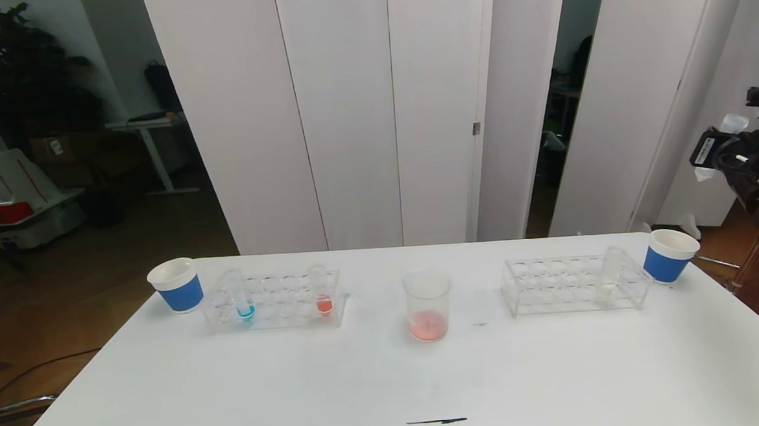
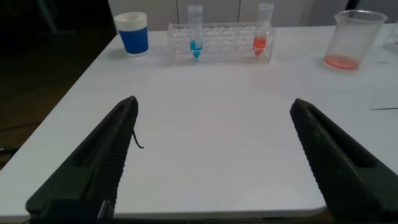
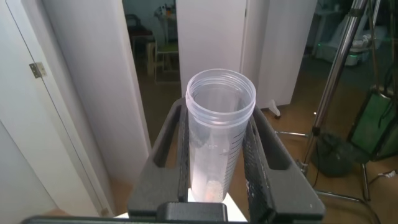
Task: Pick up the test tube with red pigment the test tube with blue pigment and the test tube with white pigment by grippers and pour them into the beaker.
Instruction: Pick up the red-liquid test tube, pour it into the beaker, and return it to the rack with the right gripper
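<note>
The robot's right gripper will release the clear tube in the blue paper cup [image 1: 671, 251] beside the white pigment's rack.
The test tube with blue pigment [image 1: 244, 301] and a tube with orange-red liquid [image 1: 322, 294] stand in the left clear rack [image 1: 281, 319]. The test tube with white pigment [image 1: 609, 279] stands in the right rack [image 1: 552, 291]. The beaker [image 1: 428, 304] is mid-table with a little red liquid. My left gripper [image 2: 214, 102] is open and empty, low over the table's near edge, facing the blue tube [image 2: 196, 34], red tube [image 2: 262, 34] and beaker [image 2: 354, 37]. My right gripper [image 3: 217, 112] is shut on an upright clear tube [image 3: 221, 143] with reddish residue. My right gripper shows at the head view's right edge; my left gripper doesn't show there.
A blue paper cup [image 1: 177, 285] stands left of the left rack, another [image 1: 669, 255] right of the right rack. A black mark [image 1: 437, 421] lies near the table's front edge. My right gripper holds the clear tube up at the table's right end.
</note>
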You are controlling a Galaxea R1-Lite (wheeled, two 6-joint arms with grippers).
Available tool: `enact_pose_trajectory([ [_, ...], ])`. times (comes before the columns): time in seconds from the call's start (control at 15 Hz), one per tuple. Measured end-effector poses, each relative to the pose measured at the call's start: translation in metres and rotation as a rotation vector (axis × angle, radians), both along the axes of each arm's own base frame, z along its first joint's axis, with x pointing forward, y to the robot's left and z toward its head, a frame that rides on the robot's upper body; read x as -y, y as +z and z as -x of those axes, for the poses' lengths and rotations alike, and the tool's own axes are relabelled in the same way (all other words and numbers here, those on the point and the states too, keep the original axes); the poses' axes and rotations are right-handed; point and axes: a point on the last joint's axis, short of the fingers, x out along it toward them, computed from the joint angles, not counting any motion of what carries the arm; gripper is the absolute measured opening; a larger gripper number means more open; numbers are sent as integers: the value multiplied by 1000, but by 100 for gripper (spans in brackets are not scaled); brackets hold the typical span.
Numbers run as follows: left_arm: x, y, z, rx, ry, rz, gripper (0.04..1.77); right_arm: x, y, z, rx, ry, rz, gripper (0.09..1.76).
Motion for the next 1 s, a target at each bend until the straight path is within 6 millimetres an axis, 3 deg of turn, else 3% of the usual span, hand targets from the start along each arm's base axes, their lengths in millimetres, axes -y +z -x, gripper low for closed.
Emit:
enact_pose_trajectory([
  [0.2, 0, 0, 0, 0, 0, 0, 175, 11, -38, -5, -60, -18, -24, 58],
  [0.47, 0, 0, 0, 0, 0, 0, 175, 12, -74, -11, -113, -21, -109, 58],
  [1.0, 0, 0, 0, 0, 0, 0, 175, 19, -115, -18, -167, -36, -147, 58],
])
